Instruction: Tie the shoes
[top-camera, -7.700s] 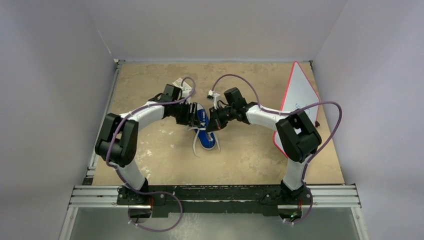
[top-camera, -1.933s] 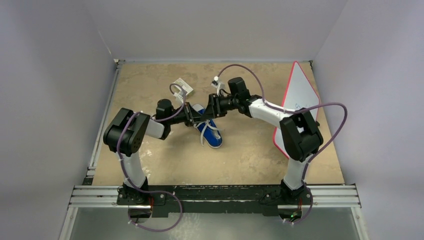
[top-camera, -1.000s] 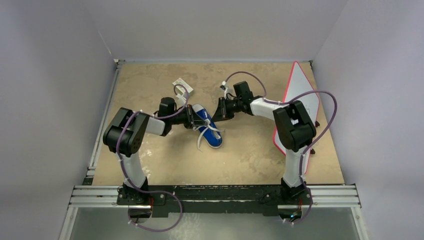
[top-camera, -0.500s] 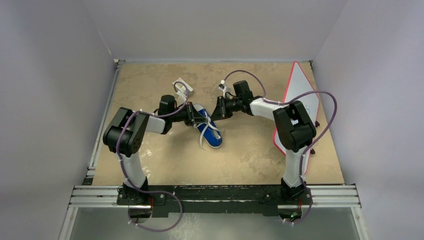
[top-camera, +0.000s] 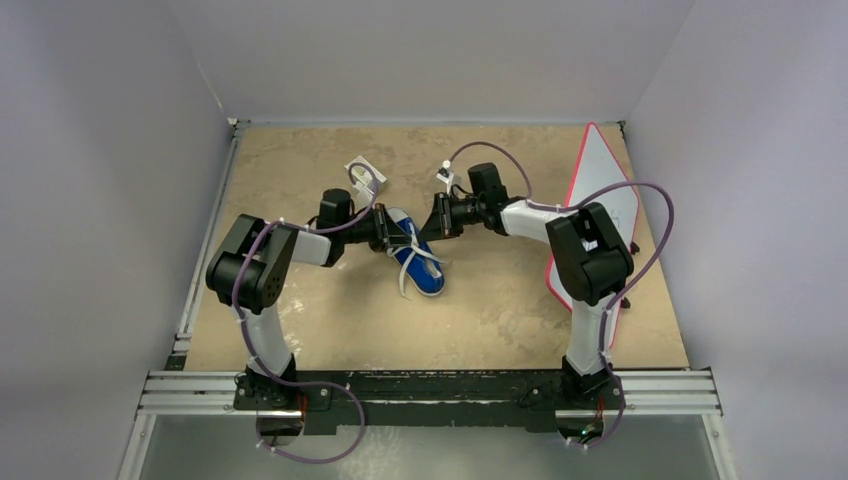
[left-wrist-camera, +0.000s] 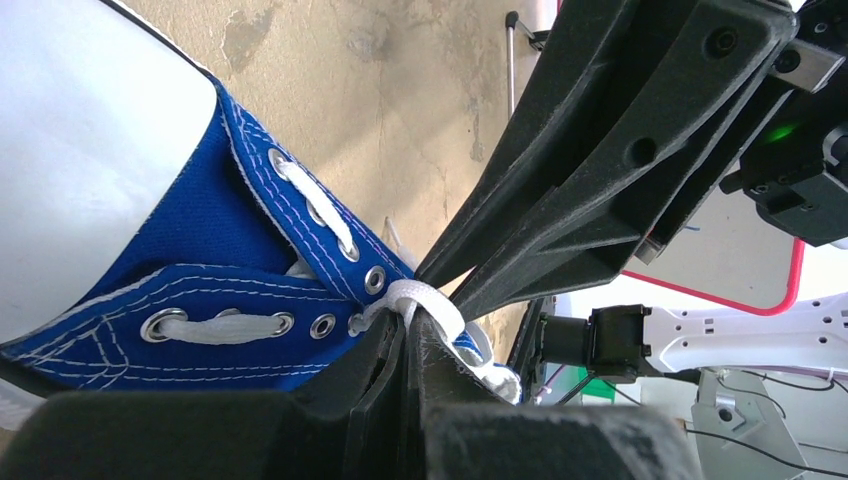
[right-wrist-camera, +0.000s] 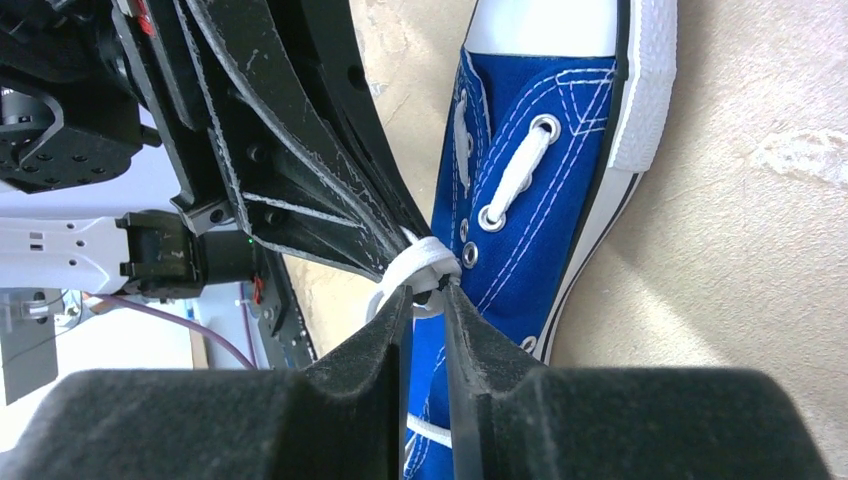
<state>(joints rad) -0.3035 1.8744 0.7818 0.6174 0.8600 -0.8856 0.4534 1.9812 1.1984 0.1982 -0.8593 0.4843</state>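
Observation:
I have both grippers crowding the white lace loop by the eyelets, so next I open my left gripper, take the lace at its own side (top-camera: 393, 251) with it and pull away.
The blue sneaker (top-camera: 421, 264) with its white sole lies mid-table, toe away from the arms. My left gripper (top-camera: 398, 236) is low at the sneaker's laces. In the left wrist view this gripper (left-wrist-camera: 412, 318) is shut on a white lace loop (left-wrist-camera: 432, 302) beside the eyelets of the shoe (left-wrist-camera: 250, 240). My right gripper (top-camera: 431, 226) comes in from the opposite side. The right wrist view shows its tips (right-wrist-camera: 428, 290) slightly apart, right at that lace loop (right-wrist-camera: 418, 262), with blue canvas (right-wrist-camera: 540, 180) visible through the narrow gap. The two grippers' tips nearly touch.
A small white box (top-camera: 364, 172) lies behind the left gripper. A white board with a red edge (top-camera: 600, 200) leans at the right wall. Loose lace ends (top-camera: 404, 282) trail off the sneaker's left side. Grey walls enclose the table.
Over the last second the right gripper has moved left, back up to the lace loop, and its jaws are closing. The left gripper keeps its hold on the lace.

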